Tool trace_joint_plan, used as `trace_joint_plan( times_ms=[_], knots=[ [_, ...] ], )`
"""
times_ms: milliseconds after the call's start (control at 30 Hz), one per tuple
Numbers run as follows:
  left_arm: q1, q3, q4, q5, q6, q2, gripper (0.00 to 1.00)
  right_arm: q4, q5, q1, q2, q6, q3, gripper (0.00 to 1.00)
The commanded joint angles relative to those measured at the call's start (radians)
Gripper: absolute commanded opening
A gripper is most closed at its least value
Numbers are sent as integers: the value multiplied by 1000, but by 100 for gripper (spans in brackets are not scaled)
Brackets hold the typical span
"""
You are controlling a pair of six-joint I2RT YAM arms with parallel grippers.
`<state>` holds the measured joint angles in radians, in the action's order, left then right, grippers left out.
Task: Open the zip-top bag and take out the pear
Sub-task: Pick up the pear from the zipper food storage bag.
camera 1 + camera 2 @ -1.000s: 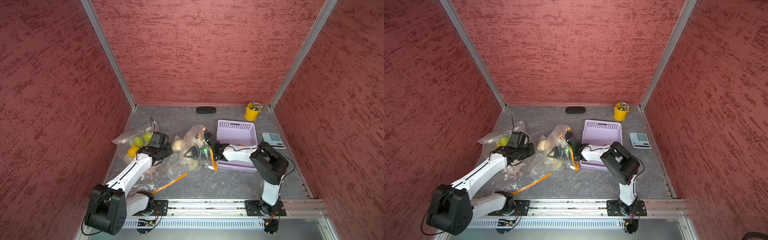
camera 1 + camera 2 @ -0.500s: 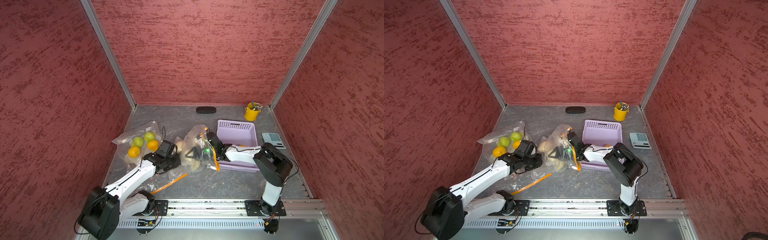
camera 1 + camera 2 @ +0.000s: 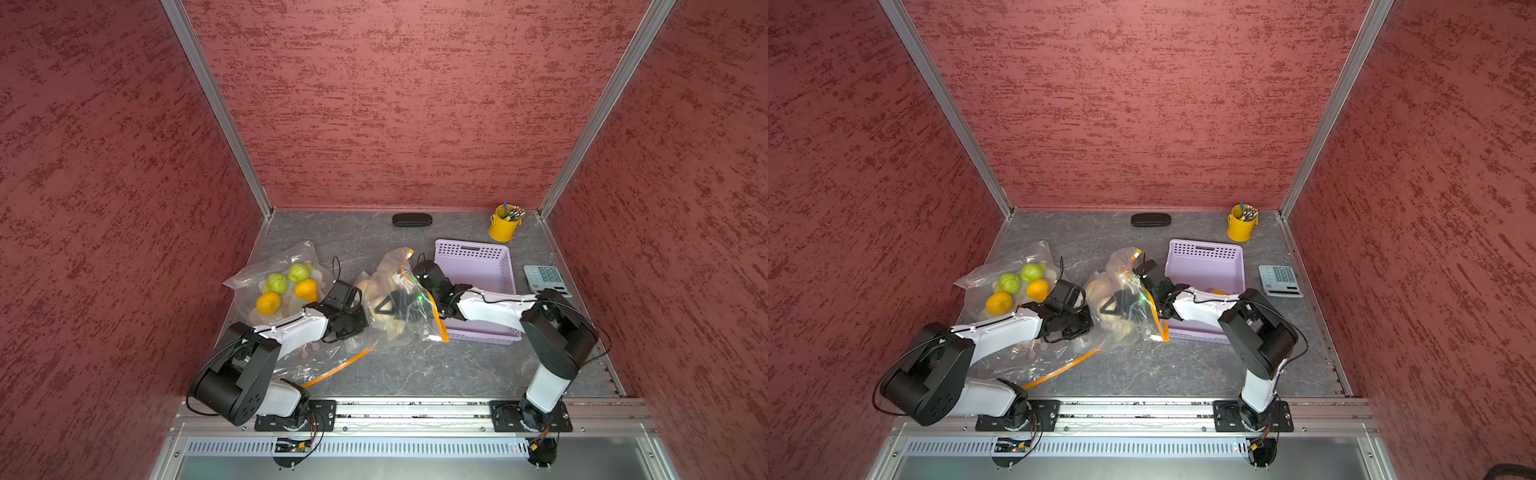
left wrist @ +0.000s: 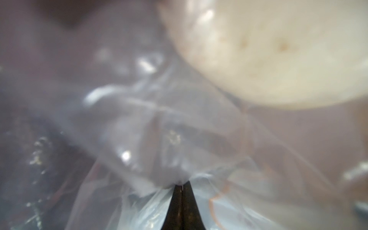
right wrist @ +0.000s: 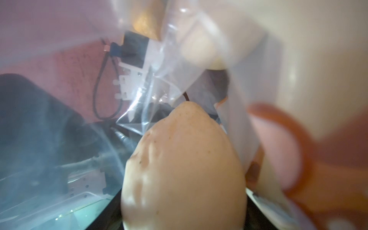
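Observation:
My right gripper will set the pale pear down in the purple basket [image 3: 480, 321], and it will let go of the pear there, close to the front side of the basket. The pear is still inside the zip-top bag.
The clear zip-top bag [image 3: 409, 332] with an orange zip strip lies in mid-table, in both top views, with several pale pears inside. My right gripper [image 3: 390, 305] reaches in through its open mouth. In the right wrist view one pear [image 5: 183, 169] fills the space between the dark jaws, stem pointing away, so the gripper is shut on it. My left gripper [image 4: 182, 185] is shut on a bunch of the bag's film at its left side [image 3: 1090, 322]. A second pear [image 4: 268, 49] shows blurred behind the film.
A second clear bag [image 3: 249, 282] with green and orange fruit lies at the left. Its film runs under the left arm to its mouth with an orange strip [image 3: 332, 365]. A purple basket [image 3: 478, 257], a calculator [image 3: 546, 280], a yellow cup [image 3: 504, 226] and a black case [image 3: 412, 220] stand right and back.
My left arm has swung right, off the fruit, to the zip-top bag's left side. The right gripper has stayed inside the bag.

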<state>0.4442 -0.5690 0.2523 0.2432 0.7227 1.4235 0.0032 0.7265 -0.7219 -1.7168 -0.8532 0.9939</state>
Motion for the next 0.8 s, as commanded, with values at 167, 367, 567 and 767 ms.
trace_joint_plan(
  times_ms=[167,367,567,767],
  knots=[
    [-18,45,73,-111,1,90,0,-357,-7,148,233,212,29,59],
    [-33,42,59,-111,-1,96,0,-524,-61,241,350,318,57,58],
    [-55,49,48,-98,2,87,0,-620,-22,346,463,376,63,59],
    [-65,43,39,-99,0,95,0,-693,45,478,544,398,90,61]
  ],
)
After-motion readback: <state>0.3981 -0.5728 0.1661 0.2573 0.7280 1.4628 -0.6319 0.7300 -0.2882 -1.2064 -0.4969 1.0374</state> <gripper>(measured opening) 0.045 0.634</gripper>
